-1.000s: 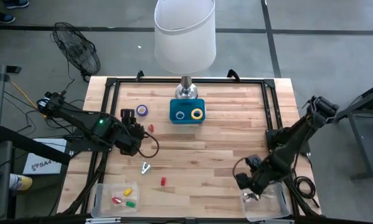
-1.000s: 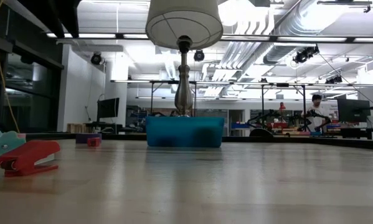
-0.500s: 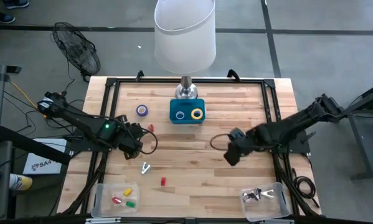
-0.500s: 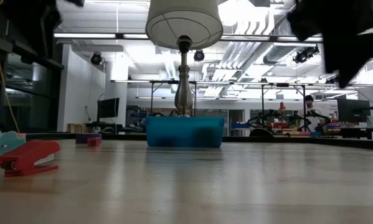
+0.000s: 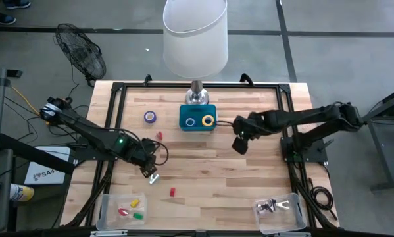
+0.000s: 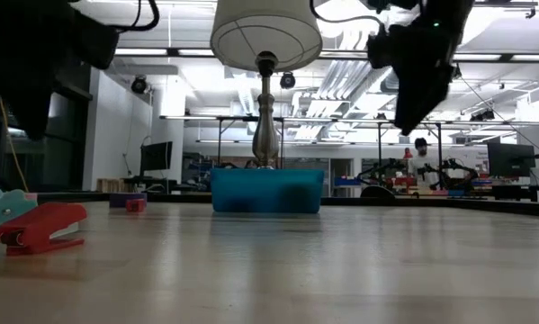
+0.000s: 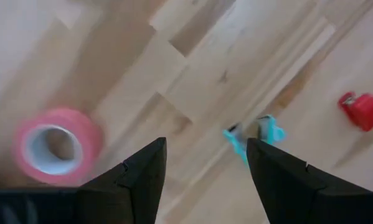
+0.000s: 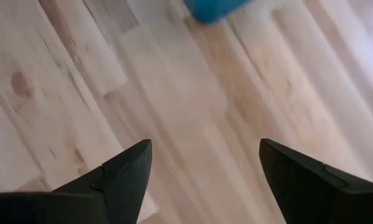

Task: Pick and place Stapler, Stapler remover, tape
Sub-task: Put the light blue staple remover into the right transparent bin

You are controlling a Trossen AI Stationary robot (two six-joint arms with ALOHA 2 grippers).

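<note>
The robot's left gripper will next go to the teal stapler remover's joined end (image 5: 151,181) (image 7: 245,157), opposite its open claws, and close on it there.
My left gripper (image 5: 148,169) is open and hovers over the near-left table. The teal stapler remover (image 5: 153,177) lies flat just beyond its fingertips (image 7: 254,135). A pink tape roll (image 7: 55,144) lies beside its fingers; the arm hides this roll in the high view. The small red stapler (image 5: 172,191) sits nearer the near edge (image 7: 359,111). My right gripper (image 5: 239,144) is open above bare wood, right of the blue tray (image 5: 198,118). That tray holds a blue and a yellow tape roll (image 5: 208,120). A purple roll (image 5: 150,116) lies left of the tray.
A lamp (image 5: 195,39) stands behind the blue tray. A clear bin (image 5: 121,209) near the left corner holds red, yellow and green blocks. Another bin (image 5: 289,216) near the right corner holds dark items. A small red piece (image 5: 160,135) lies near the purple roll. Bare wood fills the middle.
My right gripper has risen from the near-right bin and swung toward the far edge and leftward, ending beside the blue tray. My left gripper has moved toward the near edge and down, to just short of the teal stapler remover.
</note>
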